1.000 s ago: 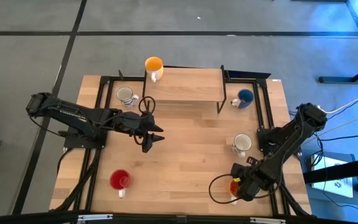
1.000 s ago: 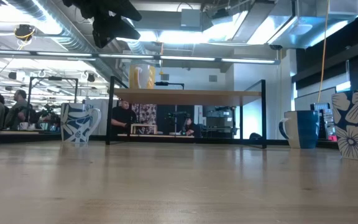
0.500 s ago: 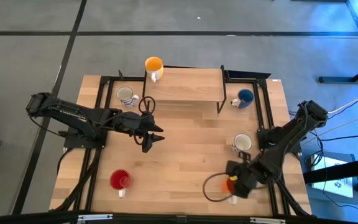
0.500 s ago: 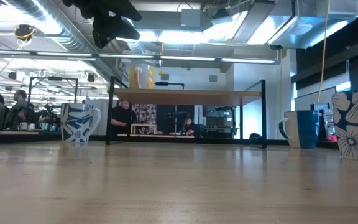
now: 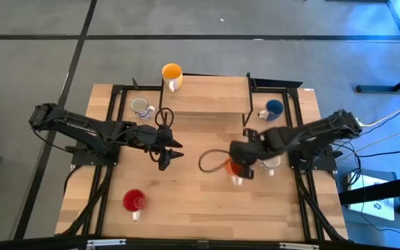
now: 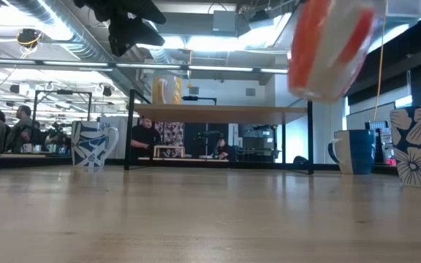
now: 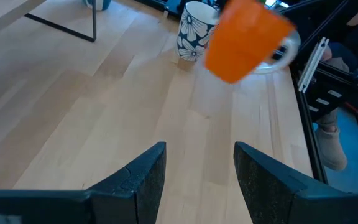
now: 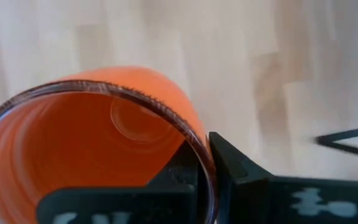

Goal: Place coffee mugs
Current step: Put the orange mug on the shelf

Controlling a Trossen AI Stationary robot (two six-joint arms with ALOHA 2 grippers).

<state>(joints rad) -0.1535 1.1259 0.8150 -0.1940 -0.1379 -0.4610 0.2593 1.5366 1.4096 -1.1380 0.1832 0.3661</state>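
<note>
The robot's right gripper needs to release the orange mug on bare wood [image 5: 220,159] between the left gripper and the dark blue mug with white flowers.
My right gripper [image 5: 242,167] is shut on the orange mug [image 5: 234,169], which hangs above the middle right of the table. The mug also shows high up in the low view [image 6: 331,47] and in the left wrist view [image 7: 247,38]. My left gripper [image 5: 173,153] waits open over the table's left middle, holding nothing. A yellow mug [image 5: 171,72] stands on the wooden shelf [image 5: 207,96]. On the table stand a blue-patterned white mug [image 5: 141,107], a dark blue mug [image 5: 273,109], a flowered white mug [image 5: 272,161] and a red mug [image 5: 134,201]. My right gripper has the orange mug by its rim [image 8: 204,155], one finger inside the mug and one outside against the wall. The fingers come steeply from above. The mug is lifted clear of the table and hangs below them, slightly tilted, mouth up.
The shelf's black metal legs [image 5: 248,111] stand at the far middle of the table. Black frame rails [image 5: 298,125] run along both sides. Bare wood lies between the two arms and near the front edge.
My right gripper has swung from the table's near right corner up and toward the middle, turning as it went. The orange mug went with it and now hangs clear of the table.
</note>
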